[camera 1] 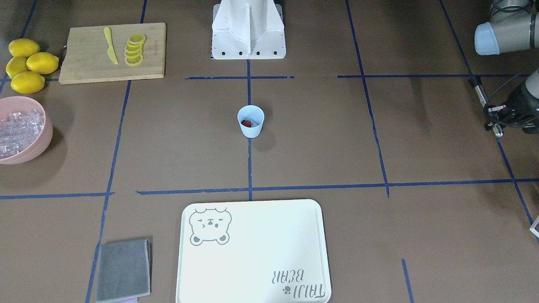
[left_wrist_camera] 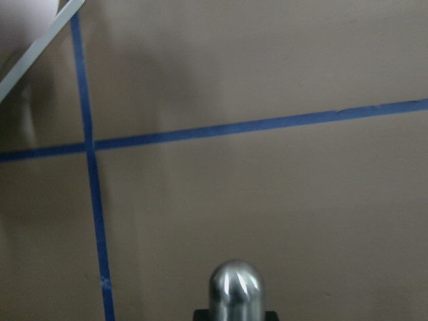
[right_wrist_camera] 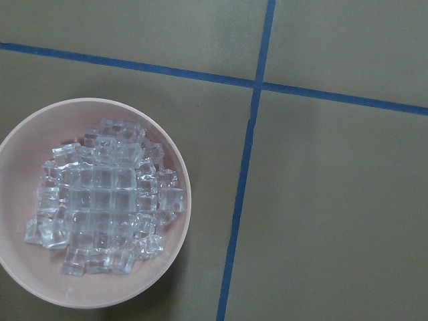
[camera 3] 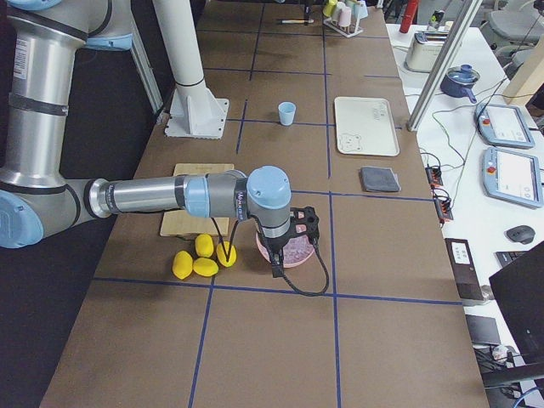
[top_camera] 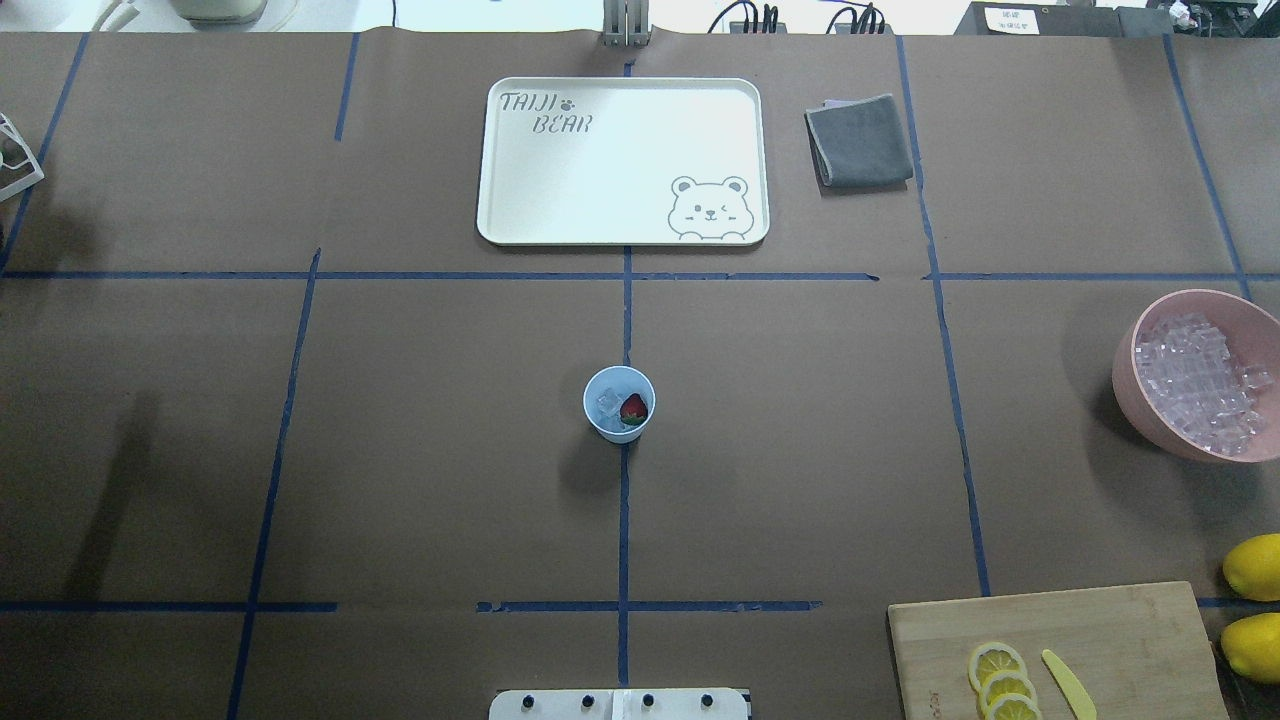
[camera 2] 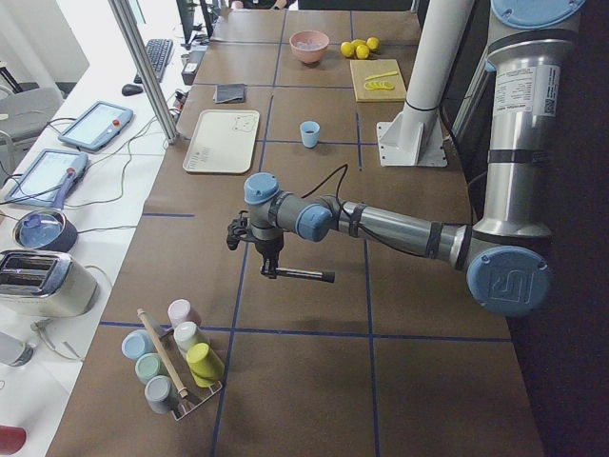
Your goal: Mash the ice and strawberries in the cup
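Note:
My left gripper will put the metal masher rod down on bare table (camera 1: pixel 478 128) next to the nearest blue tape, toward the cup. The rod's tip now hangs over bare table.
The pale blue cup (top_camera: pixel 619 403) stands upright at the table's centre and also shows in the front view (camera 1: pixel 251 121). Inside it lie a red strawberry (top_camera: pixel 633 408) and a clear ice cube (top_camera: pixel 607 401). My left gripper (camera 1: pixel 492 117) is far off to the robot's left, shut on a metal masher rod (camera 1: pixel 484 103). The rod's rounded tip (left_wrist_camera: pixel 235 289) hangs over bare table. My right gripper (camera 3: pixel 289 234) hovers beside the pink bowl (right_wrist_camera: pixel 186 200) of ice cubes (right_wrist_camera: pixel 100 200). Its fingers show in no close view, so I cannot tell if it is open or shut.
A cutting board (camera 1: pixel 84 59) with lemon slices (camera 1: pixel 135 49) and a yellow knife (camera 1: pixel 110 45) sits beside whole lemons (camera 1: pixel 27 65). A white bear tray (camera 1: pixel 252 252) and grey cloth (camera 1: pixel 124 269) lie at the operators' side. A rack of cups (camera 2: pixel 176 367) stands at the left end.

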